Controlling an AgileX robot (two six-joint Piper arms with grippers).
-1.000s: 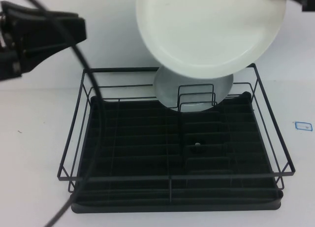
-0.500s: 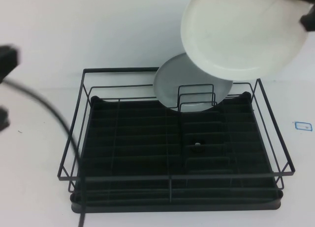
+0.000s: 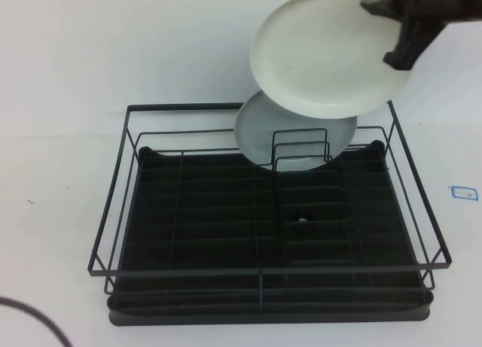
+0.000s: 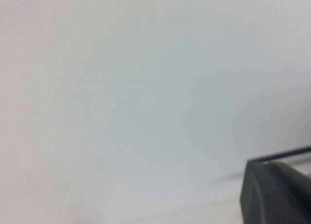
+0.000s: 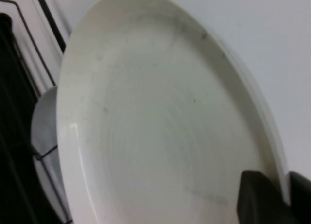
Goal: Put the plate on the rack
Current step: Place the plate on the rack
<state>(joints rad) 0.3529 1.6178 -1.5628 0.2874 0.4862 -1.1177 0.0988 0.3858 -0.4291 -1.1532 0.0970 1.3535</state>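
Note:
The white plate is to go in the rack's far dividers, leaning (image 3: 299, 140) just in front of the grey plate. My right gripper needs to let go of it there.
The glossy white plate (image 3: 325, 52) hangs in the air above the rack's far right corner, tilted. My right gripper (image 3: 399, 42) is shut on its right rim. In the right wrist view the plate (image 5: 160, 122) fills the frame and the right gripper (image 5: 285, 195) pinches its rim between its fingers. The black wire rack (image 3: 113, 211) with its ribbed drip tray fills the middle of the table. A duller grey plate (image 3: 260, 132) leans upright in the rack's far dividers, just below the white plate. My left gripper is out of the high view; only one dark finger (image 4: 277, 195) shows in the left wrist view.
A black cable (image 3: 38, 321) curves across the near left corner of the table. A small blue-edged label (image 3: 464, 192) lies on the table right of the rack. The rack's corner shows in the right wrist view (image 5: 14, 88).
The white plate has moved right and then back slightly, staying above the rack's far right side. The left arm has withdrawn out of the high view to the left.

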